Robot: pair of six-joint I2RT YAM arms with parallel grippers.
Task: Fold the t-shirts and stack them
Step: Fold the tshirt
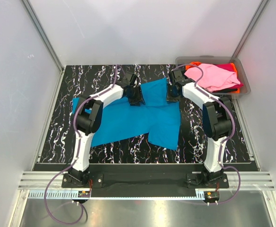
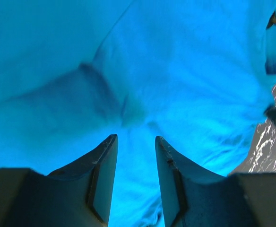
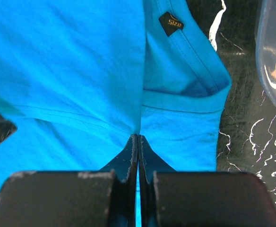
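The folded sleeve's hem bunches under my open left gripper, so it should pinch its corner (image 2: 132,120) and pull the hem straight against my right gripper's hold.
A turquoise-blue t-shirt (image 1: 138,118) lies partly folded on the black marbled table (image 1: 67,137). My left gripper (image 1: 135,98) hovers over the middle of the shirt; in the left wrist view (image 2: 135,138) its jaws stand apart, with blue cloth (image 2: 176,71) beneath and between them. My right gripper (image 1: 172,94) is at the shirt's far right edge. In the right wrist view (image 3: 138,136) its jaws are shut on a pinch of the blue cloth (image 3: 72,71), near the collar with its black size tag (image 3: 170,23). A pink t-shirt (image 1: 212,76) lies on top in the bin.
A clear grey plastic bin (image 1: 243,75) stands at the far right corner, holding orange (image 1: 237,88), magenta and black shirts under the pink one. Its corner shows in the right wrist view (image 3: 275,52). White walls enclose the table.
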